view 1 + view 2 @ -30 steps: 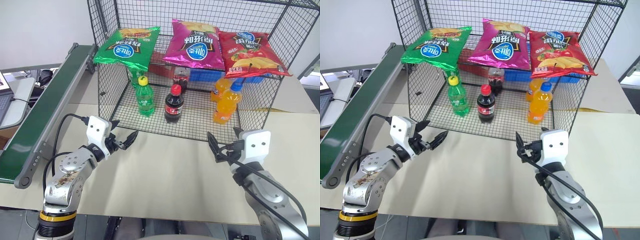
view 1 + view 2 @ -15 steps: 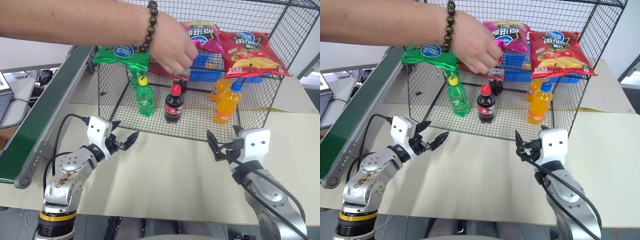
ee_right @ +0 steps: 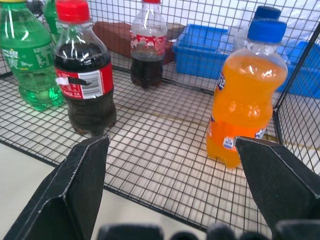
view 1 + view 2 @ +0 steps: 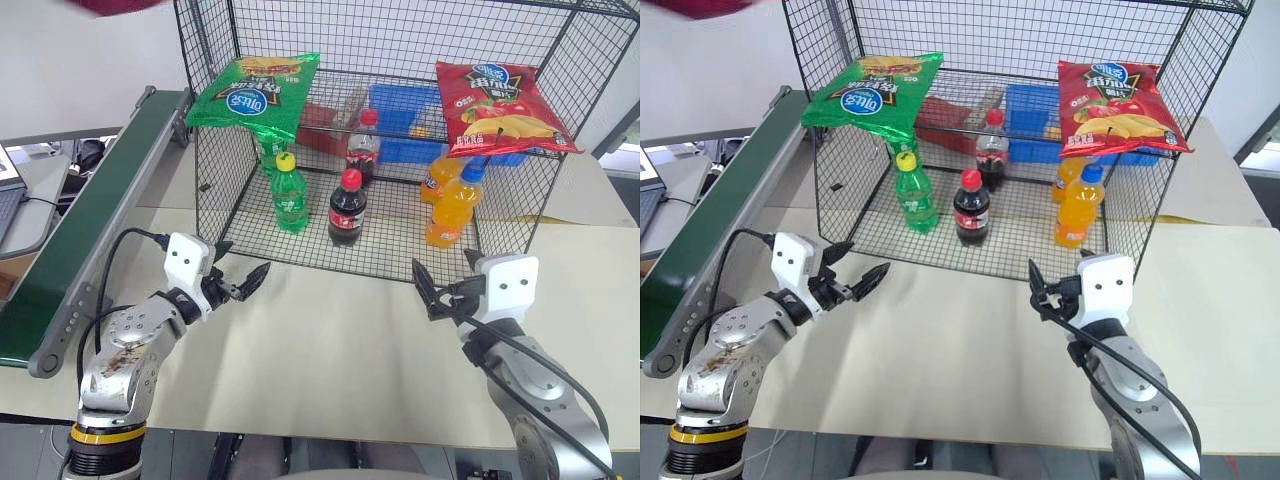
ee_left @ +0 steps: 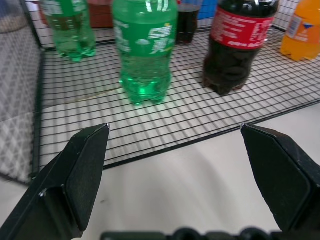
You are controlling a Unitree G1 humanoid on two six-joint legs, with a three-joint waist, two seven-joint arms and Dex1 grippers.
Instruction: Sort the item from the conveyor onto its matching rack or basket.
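Observation:
Next, I close my left gripper on the end of the magenta chip bag over the conveyor's near end (image 4: 22, 300), next to the table.
The dark green conveyor (image 4: 90, 220) runs along the left with a bare belt. A sliver of magenta (image 4: 115, 4) shows at the top edge above its far end, too little to tell whether it is the item. The black wire rack (image 4: 215, 170) stands ahead, with a gap in the middle of its upper shelf between a green chip bag (image 4: 255, 95) and a red chip bag (image 4: 500, 105). My left gripper (image 4: 243, 258) hovers open over the table in front of the rack's left corner, holding nothing. Near the rack's right front, my right gripper (image 4: 444, 262) is open and also holds nothing.
On the rack's floor stand a green bottle (image 5: 145, 45), a cola bottle (image 3: 84, 75) and an orange bottle (image 3: 247, 85), with more bottles behind them. Further back sit a blue basket (image 4: 400, 125) and a red basket (image 4: 325, 125). The beige table (image 4: 340, 350) stretches between my arms.
A person's arm reached over the rack, took the pink bag off the upper shelf and has withdrawn up and left. The middle of the shelf is now bare. My left gripper shifted slightly left.

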